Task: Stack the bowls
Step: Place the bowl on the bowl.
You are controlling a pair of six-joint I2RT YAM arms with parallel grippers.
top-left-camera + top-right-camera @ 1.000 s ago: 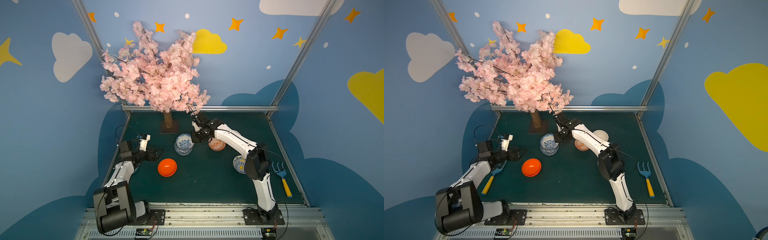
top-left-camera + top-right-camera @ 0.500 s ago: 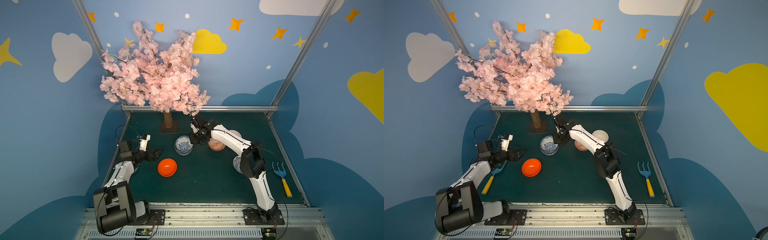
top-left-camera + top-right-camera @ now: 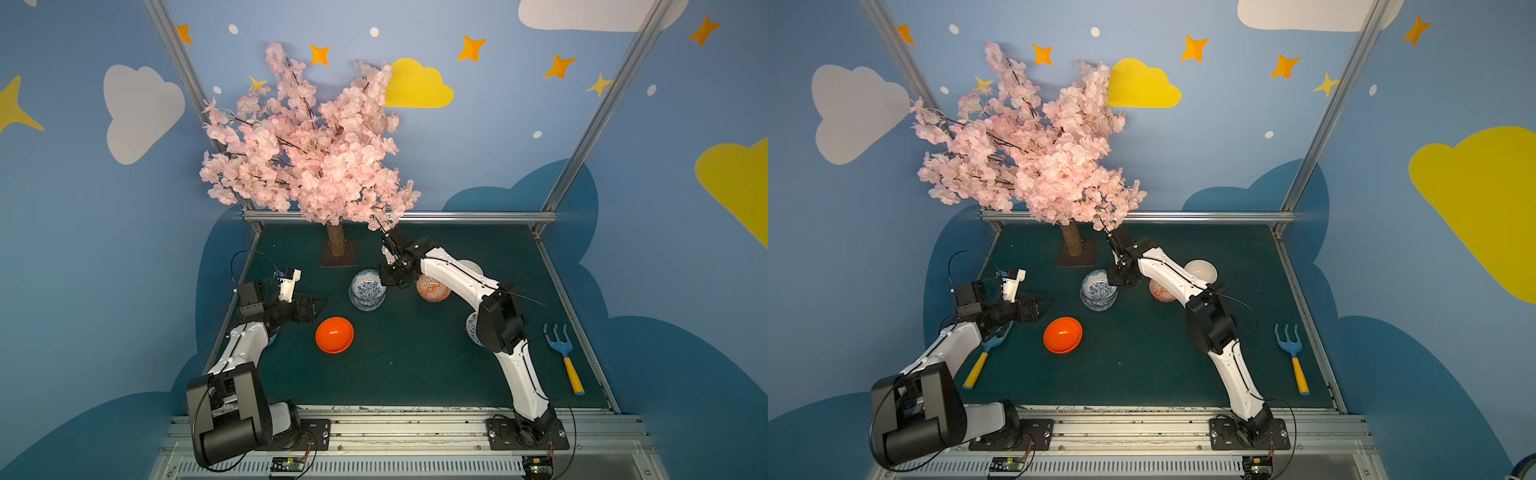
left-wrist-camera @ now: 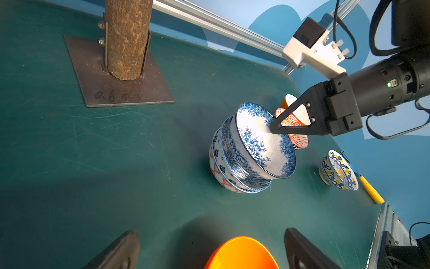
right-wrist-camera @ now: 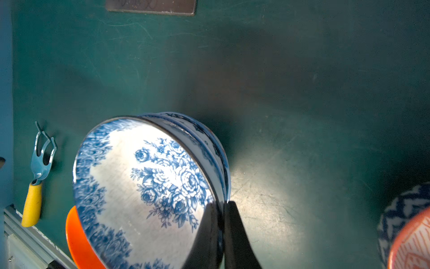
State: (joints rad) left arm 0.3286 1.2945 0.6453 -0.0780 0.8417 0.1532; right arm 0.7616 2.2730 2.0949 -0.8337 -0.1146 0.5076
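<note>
The robot's right gripper should release the rose bowl on top of the blue-and-white stack (image 3: 367,289) (image 5: 154,188) in front of the tree.
A stack of blue-and-white bowls (image 3: 367,296) (image 3: 1098,296) stands in front of the tree. Its top bowl, white inside with blue roses (image 4: 260,142) (image 5: 144,186), sits slightly tilted in the one below. My right gripper (image 3: 384,278) (image 4: 272,129) (image 5: 222,205) is shut on that bowl's rim. The glossy orange bowl (image 3: 334,334) (image 4: 242,253) lies just ahead of my left gripper (image 3: 316,305) (image 4: 210,235), which is open and empty. An orange-white lattice bowl (image 3: 432,289) and a cream bowl (image 3: 1202,270) sit behind the right arm. A blue-and-yellow bowl (image 4: 338,171) stands apart.
The tree trunk (image 4: 126,39) on its metal base plate stands at the back, with blossom branches overhanging the right wrist. A blue fork with a yellow handle (image 3: 1292,353) lies at the right edge. Another such fork (image 3: 986,353) lies under the left arm.
The right arm has shifted a little left and down with the rose bowl, settling it onto the stack. The left arm has not moved.
</note>
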